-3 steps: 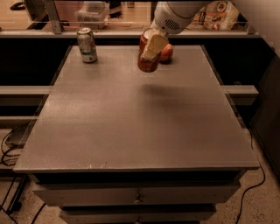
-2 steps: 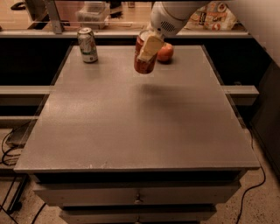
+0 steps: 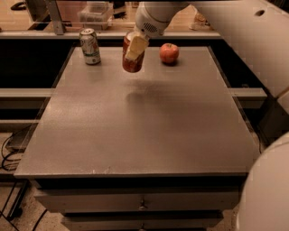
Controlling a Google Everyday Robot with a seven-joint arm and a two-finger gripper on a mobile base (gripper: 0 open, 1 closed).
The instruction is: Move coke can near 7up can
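The robot's gripper needs to release the coke can on the grey table (image 3: 107, 68) close beside the 7up can, toward the apple. The coke can now hangs above the table's far part.
The red coke can (image 3: 131, 63) hangs upright in the air above the far part of the grey table (image 3: 140, 122), held by my gripper (image 3: 134, 48). The gripper comes down from the white arm at the top and is shut on the can; one pale finger (image 3: 135, 46) lies across the can's front. The can's shadow falls on the table below it. The 7up can (image 3: 90, 46), silver-white with green markings, stands upright near the far left corner of the table, to the left of the held can and apart from it.
A red apple (image 3: 169, 53) sits on the far part of the table, right of the held can. A shelf with a clear container (image 3: 95, 12) runs behind the table. The white arm fills the upper right. Cables (image 3: 9, 149) lie on the floor at left.
The gripper has carried the coke can to the left, away from the apple and toward the 7up can. The apple now shows fully.
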